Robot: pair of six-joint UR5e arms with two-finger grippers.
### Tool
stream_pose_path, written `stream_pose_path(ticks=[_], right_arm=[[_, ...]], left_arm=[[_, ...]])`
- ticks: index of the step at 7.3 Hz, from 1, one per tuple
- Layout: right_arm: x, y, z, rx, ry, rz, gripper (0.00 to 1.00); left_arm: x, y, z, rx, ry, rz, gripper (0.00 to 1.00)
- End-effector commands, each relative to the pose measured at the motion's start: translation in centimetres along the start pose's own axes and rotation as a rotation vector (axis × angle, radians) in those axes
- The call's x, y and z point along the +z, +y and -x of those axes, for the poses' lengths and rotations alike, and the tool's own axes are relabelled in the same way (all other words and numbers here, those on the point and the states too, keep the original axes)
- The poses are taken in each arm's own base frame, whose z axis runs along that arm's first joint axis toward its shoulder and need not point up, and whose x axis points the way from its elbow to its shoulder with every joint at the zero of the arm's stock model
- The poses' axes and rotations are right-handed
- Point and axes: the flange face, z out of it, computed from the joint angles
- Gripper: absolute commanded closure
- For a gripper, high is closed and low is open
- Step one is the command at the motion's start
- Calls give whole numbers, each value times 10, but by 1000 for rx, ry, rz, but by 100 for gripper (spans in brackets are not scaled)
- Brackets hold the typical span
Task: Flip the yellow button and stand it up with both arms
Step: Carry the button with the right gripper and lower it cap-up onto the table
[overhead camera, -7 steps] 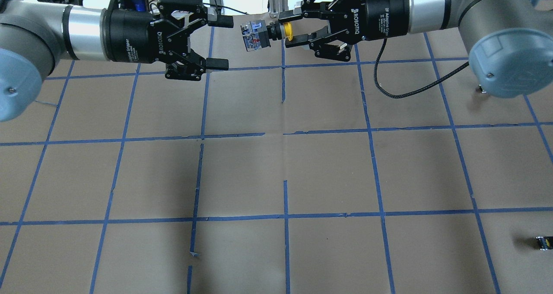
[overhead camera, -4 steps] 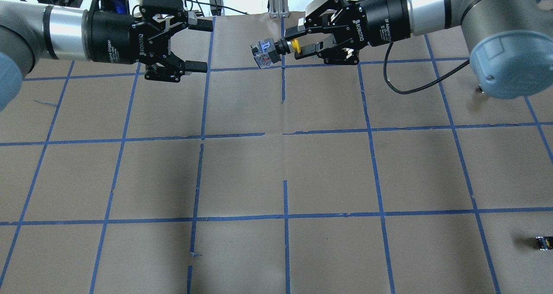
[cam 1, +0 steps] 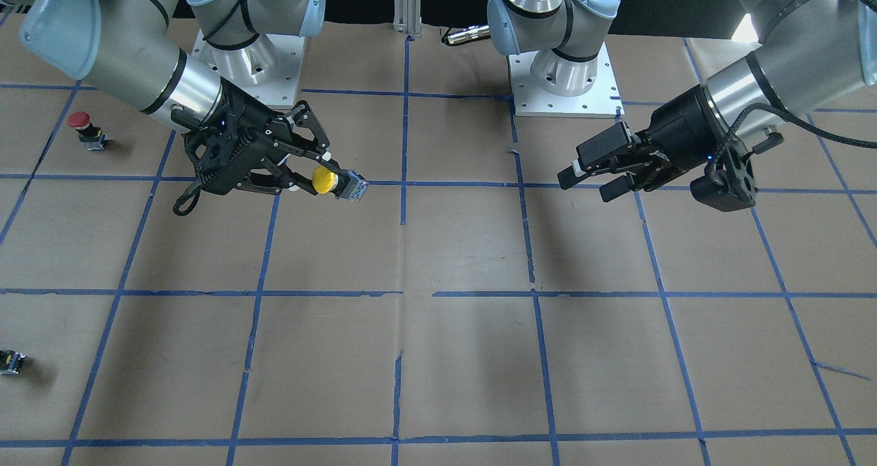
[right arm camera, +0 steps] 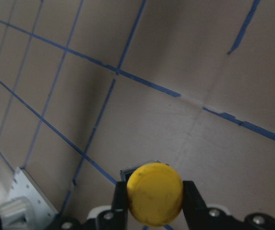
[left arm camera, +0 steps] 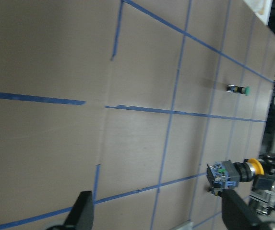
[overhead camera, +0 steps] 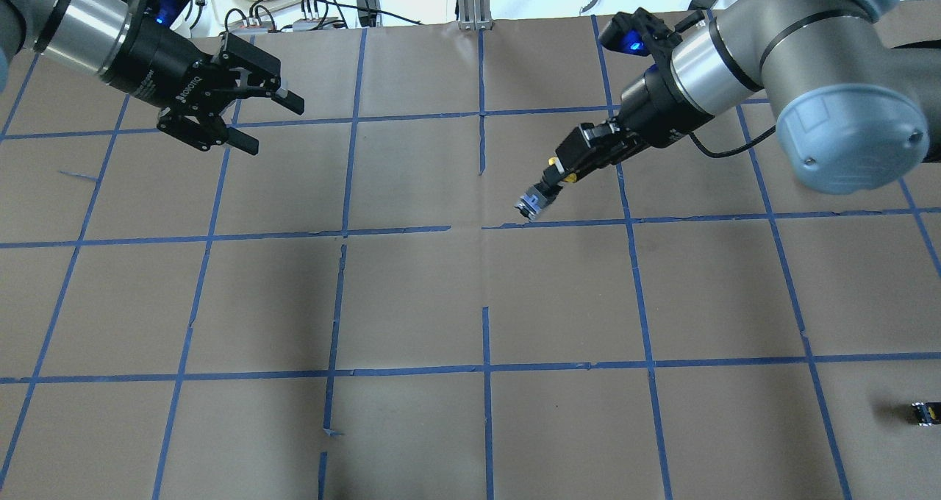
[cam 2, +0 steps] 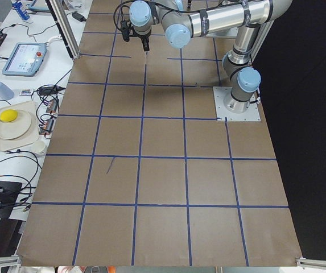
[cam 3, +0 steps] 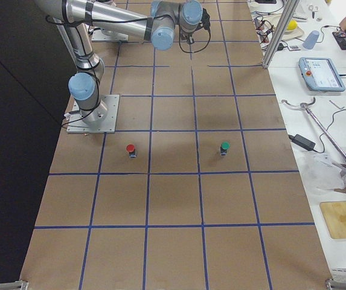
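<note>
I should use my right gripper to set the yellow button upright in the bare square across the blue line from the red-capped button [cam 1: 73, 230].
My right gripper [overhead camera: 562, 172] is shut on the yellow cap of the yellow button [overhead camera: 532, 204]. It holds the button tilted, with the black-and-grey body pointing down at the brown table, right of the centre line. In the front-facing view the right gripper [cam 1: 310, 177] and the yellow button [cam 1: 323, 180] are on the left. In the right wrist view the yellow cap [right arm camera: 154, 193] sits between the two fingers. My left gripper [overhead camera: 270, 126] is open and empty at the back left, well away from the button. It also shows in the front-facing view [cam 1: 587, 184]. The left wrist view shows the yellow button [left arm camera: 231, 174] from afar.
A red-capped button [cam 1: 81, 125] stands near the right arm's base and also shows in the exterior right view [cam 3: 130, 149]. A green-capped button [cam 3: 224, 147] stands on the table. A tiny black-grey part with a yellow spot [overhead camera: 922, 412] lies at the near right edge.
My right gripper swung from the back middle down and toward the table's centre, tilting the button's body downward. My left gripper drew back to the left, still open.
</note>
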Motion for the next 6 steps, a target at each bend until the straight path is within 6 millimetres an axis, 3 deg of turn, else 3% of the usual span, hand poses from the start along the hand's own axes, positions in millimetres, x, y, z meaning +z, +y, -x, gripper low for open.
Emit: stream_pose_path(ticks=[1,2,3,4,6], right_arm=[[13,27,-29,-341,145,198,69],[8,35,-42,-494,183,275,70],[-6,42,-63,-616,201,316,70],[-26,55,-92,-719,203,347,70],[-50,94,-146,-1023,130,408,70]], left_arm=[[19,-20,-13,114,-260,-6,3],[50,-19,-30,188,-382,24,3],[66,-19,-43,246,-470,18,2],[75,-20,-49,261,-504,3,1],[85,2,-71,308,-511,6,1]])
